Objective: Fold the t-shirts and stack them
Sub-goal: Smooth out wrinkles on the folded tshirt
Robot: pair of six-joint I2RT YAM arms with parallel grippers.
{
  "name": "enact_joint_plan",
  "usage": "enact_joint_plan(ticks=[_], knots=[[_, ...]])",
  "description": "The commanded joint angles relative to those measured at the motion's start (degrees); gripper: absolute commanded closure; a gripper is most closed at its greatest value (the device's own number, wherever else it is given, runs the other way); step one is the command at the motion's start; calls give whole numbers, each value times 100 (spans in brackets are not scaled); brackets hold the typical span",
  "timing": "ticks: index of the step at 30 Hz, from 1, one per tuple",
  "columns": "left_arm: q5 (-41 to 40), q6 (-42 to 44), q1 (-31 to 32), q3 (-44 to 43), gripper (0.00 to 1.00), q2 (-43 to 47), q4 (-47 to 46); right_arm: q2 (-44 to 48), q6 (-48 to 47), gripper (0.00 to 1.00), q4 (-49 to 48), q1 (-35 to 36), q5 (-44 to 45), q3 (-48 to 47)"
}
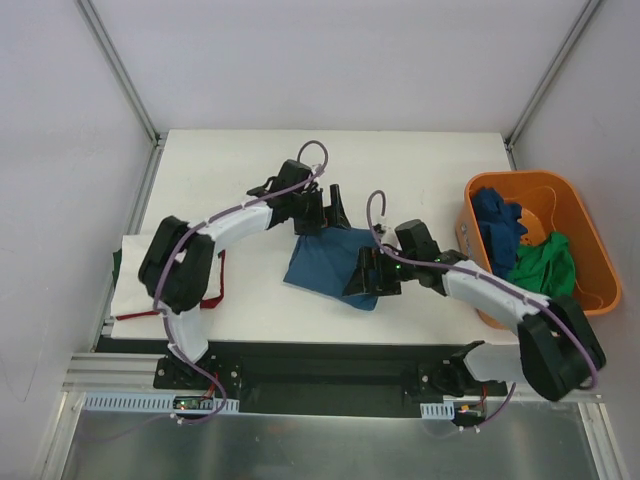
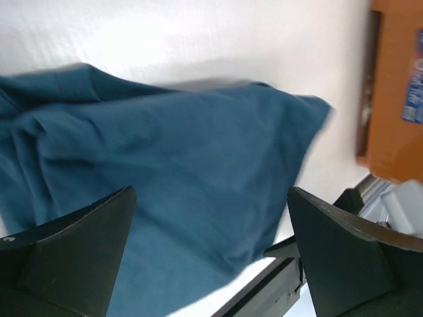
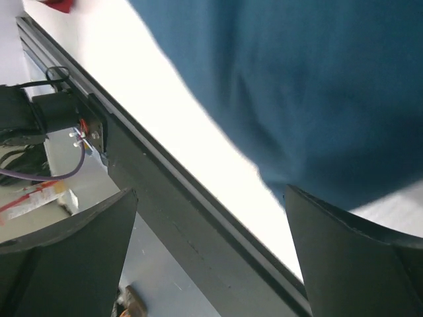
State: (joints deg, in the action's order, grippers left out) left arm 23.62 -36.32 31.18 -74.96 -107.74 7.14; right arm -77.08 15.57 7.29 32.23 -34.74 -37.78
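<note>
The dark blue t-shirt's side edge [image 1: 300,256] [image 2: 25,181] faces the white cloth. My left gripper should go to that edge next and close around its middle.
A dark blue t-shirt [image 1: 328,260] lies folded in the middle of the white table; it also shows in the left wrist view [image 2: 165,165] and the right wrist view [image 3: 317,86]. My left gripper [image 1: 337,206] is open and empty above the shirt's far edge [image 2: 211,198]. My right gripper [image 1: 362,276] is open and empty above the shirt's near right corner and the table's front edge [image 3: 210,195]. A blue shirt [image 1: 497,228] and a green shirt [image 1: 543,265] lie in the orange basket. White cloth [image 1: 135,285] and a red shirt [image 1: 216,284] lie at the left, partly hidden by the left arm.
The orange plastic basket [image 1: 575,215] stands at the table's right edge and shows in the left wrist view [image 2: 393,99]. The black front rail [image 3: 172,218] runs along the table's near edge. Grey walls close in the table on three sides.
</note>
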Motion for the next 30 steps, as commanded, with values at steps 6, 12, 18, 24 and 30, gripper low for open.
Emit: enact_joint_plan(ticks=[6,12,18,24,30], knots=[[-797,178,679,1183,1,2354,7,1495,350,4,801,-75,1408,-651],[-990,-147,758,1975,1,2592,-204,583,666,3,-76,-725,1146,-1055],[-788,-341,749,2301,1,2197,-397,-666,500,3,-289,-823,1443,-1723],[-657,-508,749,2819,1,1959,-529,-1661,491,3,-298,-1131,2094,-1865],[-420,-771,758,3312,1,1792,-696,-2232,297,3,-281,-1210,2287,-1935]])
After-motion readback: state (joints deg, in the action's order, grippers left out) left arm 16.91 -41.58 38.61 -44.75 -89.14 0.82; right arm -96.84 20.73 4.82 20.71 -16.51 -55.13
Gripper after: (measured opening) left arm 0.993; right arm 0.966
